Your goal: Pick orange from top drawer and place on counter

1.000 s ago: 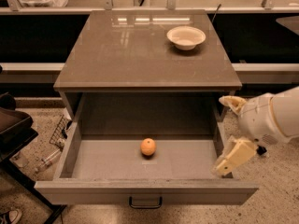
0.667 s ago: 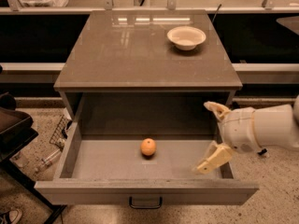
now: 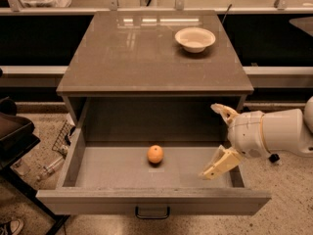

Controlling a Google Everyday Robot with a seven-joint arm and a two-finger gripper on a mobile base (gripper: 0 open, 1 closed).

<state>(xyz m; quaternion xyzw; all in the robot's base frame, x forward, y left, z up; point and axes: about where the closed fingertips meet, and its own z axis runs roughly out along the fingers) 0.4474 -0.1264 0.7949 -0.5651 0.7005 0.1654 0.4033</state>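
The middle of the orange (image 3: 154,154) in the open top drawer is the next place my gripper needs to go to and close on.
The orange (image 3: 155,154) lies on the floor of the open top drawer (image 3: 98,199), near its middle. The drawer is pulled out below the counter (image 3: 132,53), and its front panel carries a small dark handle (image 3: 152,213). My gripper (image 3: 219,138) is open over the drawer's right side, to the right of the orange and apart from it. One cream finger (image 3: 224,112) points up-left and the other (image 3: 220,164) points down-left into the drawer. The white arm (image 3: 279,133) comes in from the right edge.
A cream-white shallow bowl (image 3: 195,38) stands on the counter's back right. A dark chair or cart (image 3: 14,136) sits at the left. Small clutter (image 3: 54,153) lies on the speckled floor left of the drawer. A shelf rail (image 3: 29,70) runs behind the cabinet.
My gripper has moved left, from beside the drawer's right wall to over the drawer's right interior, closer to the orange. The orange and bowl have not moved.
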